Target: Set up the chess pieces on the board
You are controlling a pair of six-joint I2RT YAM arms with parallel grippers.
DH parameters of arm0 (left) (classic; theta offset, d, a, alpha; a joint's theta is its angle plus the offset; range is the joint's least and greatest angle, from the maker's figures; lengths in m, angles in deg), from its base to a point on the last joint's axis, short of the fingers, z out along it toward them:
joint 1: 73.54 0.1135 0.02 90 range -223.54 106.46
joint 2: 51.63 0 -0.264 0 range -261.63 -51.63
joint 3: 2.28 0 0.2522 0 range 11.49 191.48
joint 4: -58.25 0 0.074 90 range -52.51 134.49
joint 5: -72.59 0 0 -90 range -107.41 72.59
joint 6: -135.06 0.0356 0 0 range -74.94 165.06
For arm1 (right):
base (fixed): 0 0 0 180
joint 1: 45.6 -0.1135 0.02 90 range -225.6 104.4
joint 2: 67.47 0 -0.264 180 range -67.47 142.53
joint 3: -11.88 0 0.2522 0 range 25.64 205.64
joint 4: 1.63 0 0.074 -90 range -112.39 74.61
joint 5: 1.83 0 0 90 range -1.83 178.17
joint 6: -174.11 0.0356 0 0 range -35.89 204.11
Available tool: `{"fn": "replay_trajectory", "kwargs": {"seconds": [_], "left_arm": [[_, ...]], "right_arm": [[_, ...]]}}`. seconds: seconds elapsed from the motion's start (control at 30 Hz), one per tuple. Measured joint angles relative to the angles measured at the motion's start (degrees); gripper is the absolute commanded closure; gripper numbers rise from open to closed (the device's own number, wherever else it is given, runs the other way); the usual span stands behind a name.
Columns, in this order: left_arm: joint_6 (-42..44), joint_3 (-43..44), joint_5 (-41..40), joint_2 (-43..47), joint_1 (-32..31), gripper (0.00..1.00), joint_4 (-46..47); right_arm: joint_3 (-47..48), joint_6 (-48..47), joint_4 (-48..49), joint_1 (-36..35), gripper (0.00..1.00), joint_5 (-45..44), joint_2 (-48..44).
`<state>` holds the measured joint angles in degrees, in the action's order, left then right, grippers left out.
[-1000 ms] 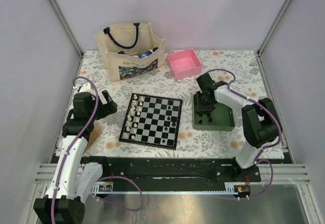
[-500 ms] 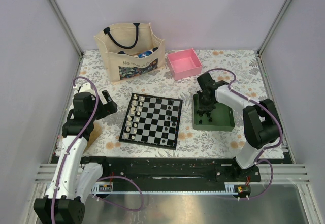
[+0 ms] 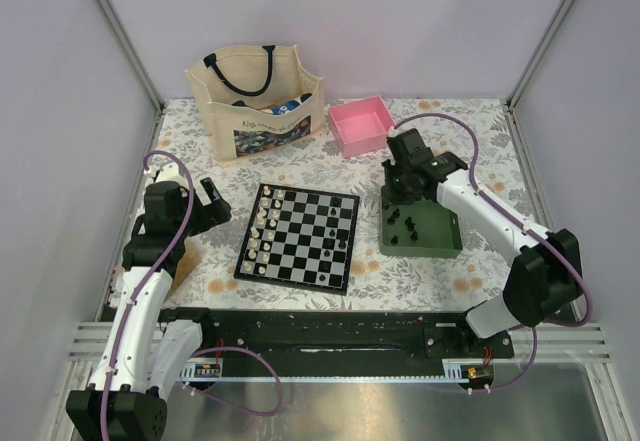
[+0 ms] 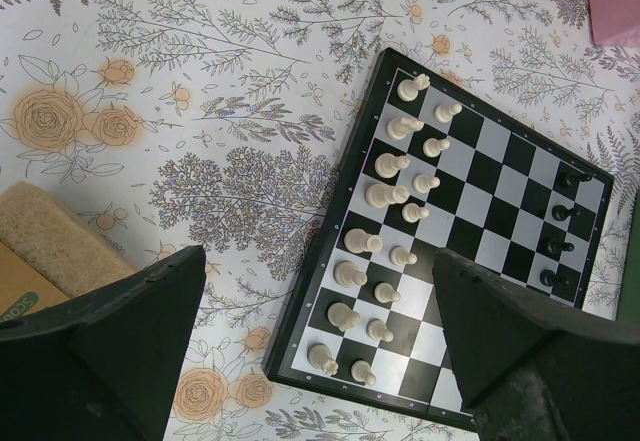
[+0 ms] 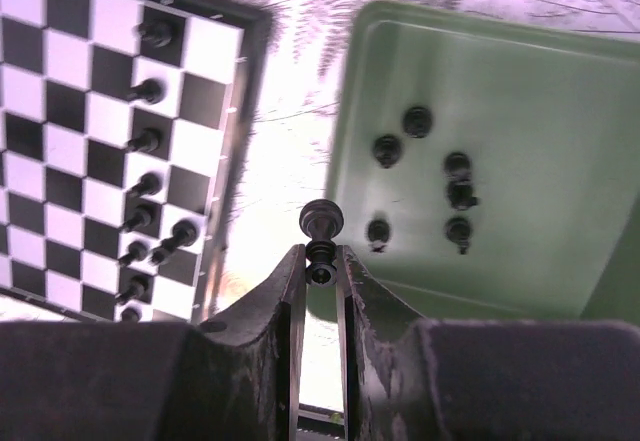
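Observation:
Next, my right gripper sets the black piece, now held above the tray's edge, down on the dark edge square point(image 3: 344, 233) point(image 5: 188, 189) just past the tall black piece.
The black-and-white board point(image 3: 292, 283) lies mid-table, with cream-white chessmen point(image 3: 262, 229) along its left side and several black chess pieces point(image 3: 335, 231) near its right side. More black pieces point(image 3: 397, 218) stand in the green tray point(image 3: 435, 231) to the board's right. My right gripper point(image 3: 400, 173) hangs over the tray's left end. In the right wrist view it point(image 5: 321, 261) is shut on a black piece point(image 5: 321, 223), held clear above the tray's edge point(image 5: 345, 161) beside the board point(image 5: 255, 21). My left gripper point(image 4: 318, 261) is open and empty over the board's left rim point(image 4: 372, 71).
A beige tote bag point(image 3: 258, 96) stands at the back left, with a pink box point(image 3: 362, 124) to its right. A tan sponge in a cardboard sleeve point(image 4: 50, 231) lies under the left arm. Metal frame posts bound the floral tablecloth point(image 3: 470, 121).
The right gripper has closed on a black piece in the tray and lifted it toward the tray's far left end. Its elbow swung out right. The left arm has not moved.

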<state>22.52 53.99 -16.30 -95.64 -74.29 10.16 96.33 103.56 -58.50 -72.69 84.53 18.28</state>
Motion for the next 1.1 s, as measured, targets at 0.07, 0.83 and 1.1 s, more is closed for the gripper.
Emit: {"fn": "replay_trajectory", "kwargs": {"seconds": [0.07,0.83,1.1], "left_arm": [[0.02,0.0,0.0,0.02,0.0,0.01,0.0],[0.02,0.0,0.0,0.44,0.0,0.01,0.0],[0.02,0.0,-0.02,0.44,0.0,0.01,0.0]], "right_arm": [[0.98,0.48,0.0,-2.49,0.81,0.02,0.09],[8.87,3.34,1.92,-14.8,0.8,1.81,16.87],[9.46,3.43,2.16,-16.06,0.79,2.89,20.28]]}}
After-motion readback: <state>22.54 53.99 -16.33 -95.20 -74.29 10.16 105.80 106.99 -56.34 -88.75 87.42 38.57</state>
